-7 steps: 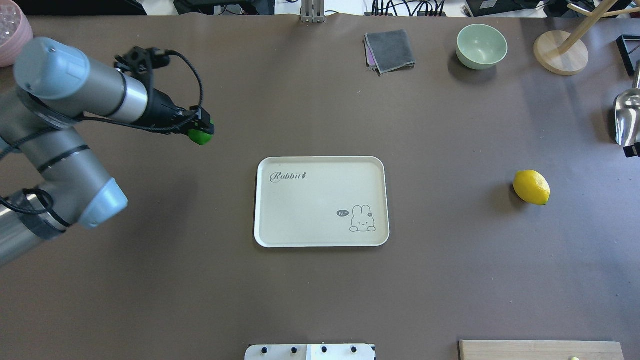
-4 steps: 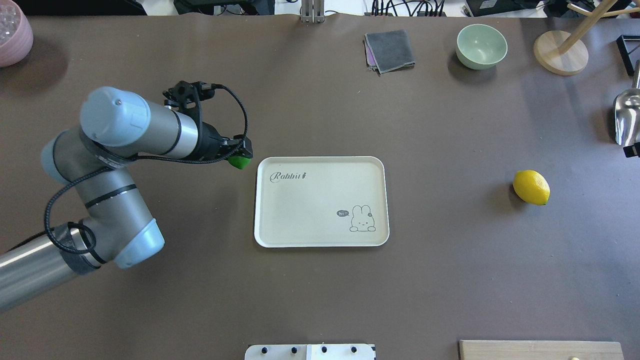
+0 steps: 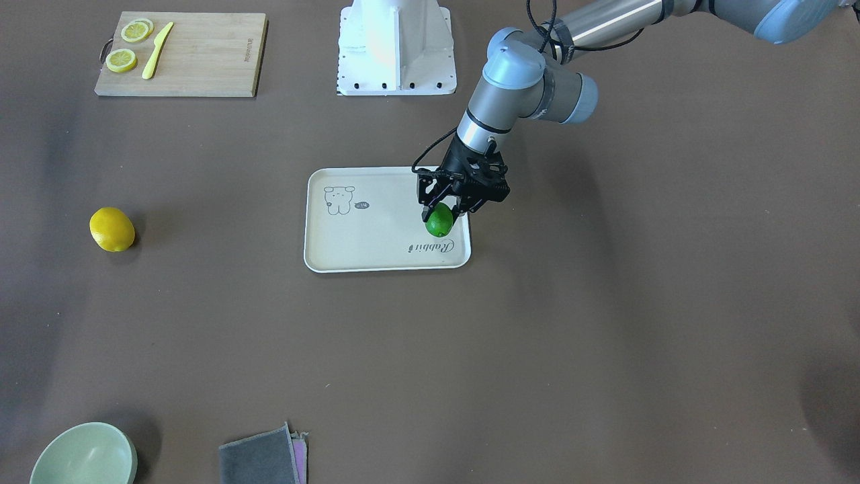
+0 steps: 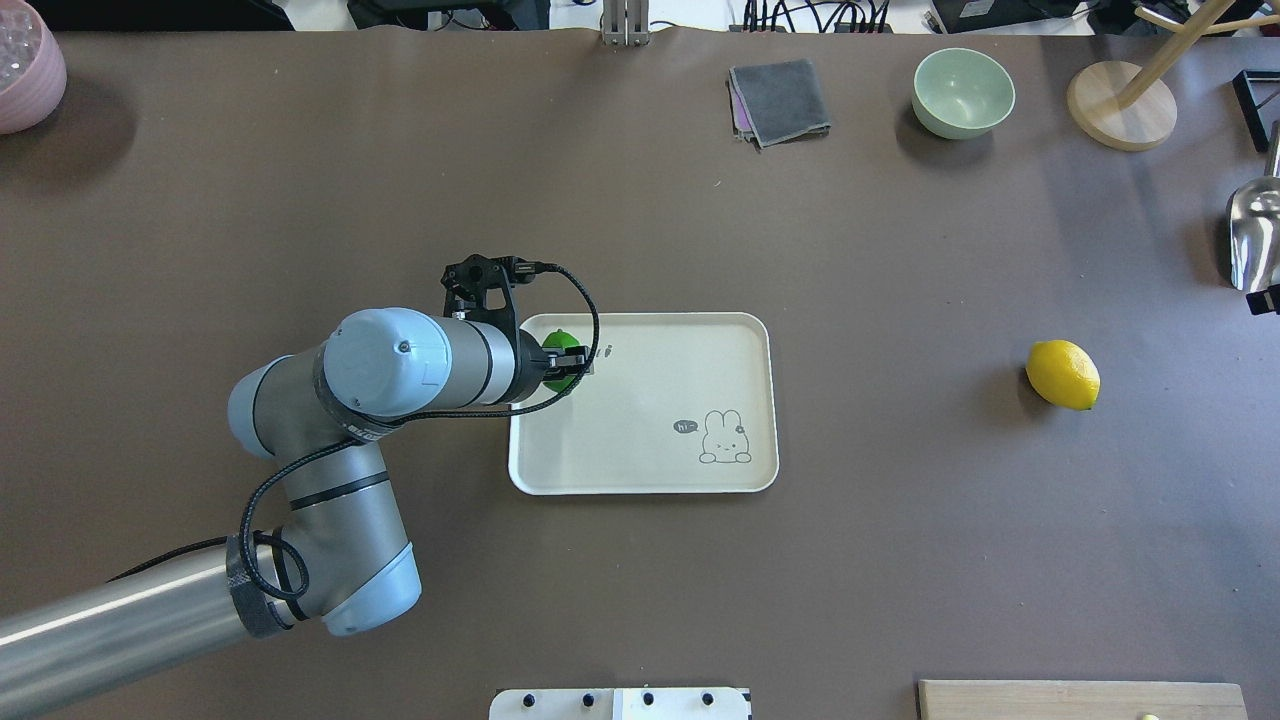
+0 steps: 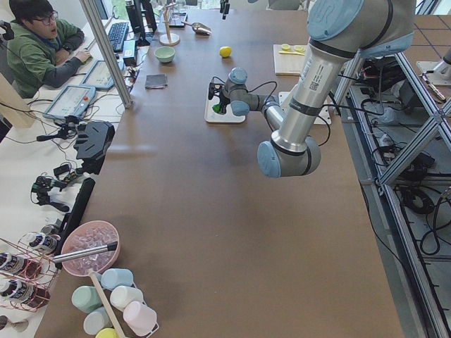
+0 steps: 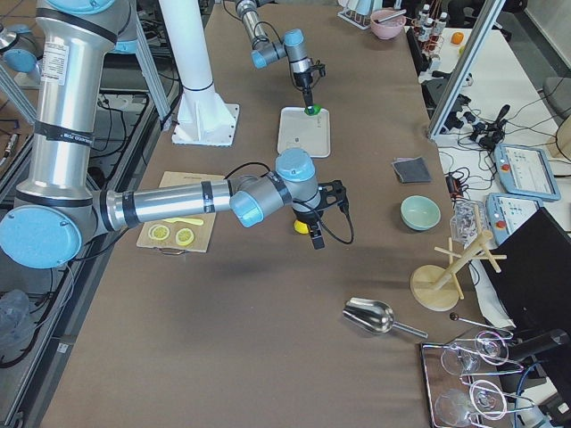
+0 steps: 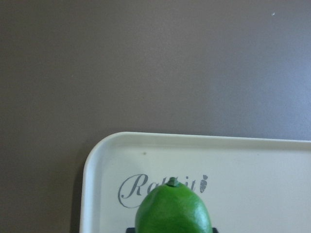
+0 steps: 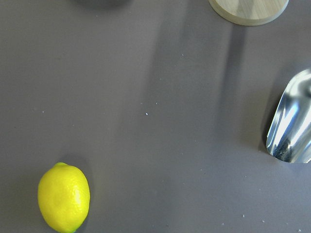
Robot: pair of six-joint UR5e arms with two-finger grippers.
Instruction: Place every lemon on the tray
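My right gripper should grab around the middle of the yellow lemon [image 3: 112, 228] [image 8: 63, 198] on the table, between the two ends of the lemon.
My left gripper [image 3: 441, 214] is shut on the glossy green lemon [image 3: 440, 223] and holds it over the cream tray [image 3: 376, 235], at the corner by the "Rabbit" script. In the left wrist view the green lemon [image 7: 173, 208] hangs over that script on the tray [image 7: 252, 165]. From overhead the wrist hides most of the green lemon [image 4: 558, 341]. The yellow lemon [image 4: 1062, 375] lies on the table well to the right of the tray [image 4: 650, 400]. My right gripper [image 6: 314, 236] hovers high above the table, to the right of the yellow lemon [image 8: 63, 197]; it is wide open.
A wooden cutting board [image 3: 201, 54] with lemon slices and a yellow knife lies near the robot's base. A green bowl [image 4: 962, 92], a grey cloth [image 4: 780, 100], a wooden stand [image 4: 1120, 105] and a metal scoop [image 4: 1255, 230] stand at the far right.
My left arm has carried the green lemon rightward and nearer the robot, from well left of the tray to over the tray's corner. The yellow lemon has not moved.
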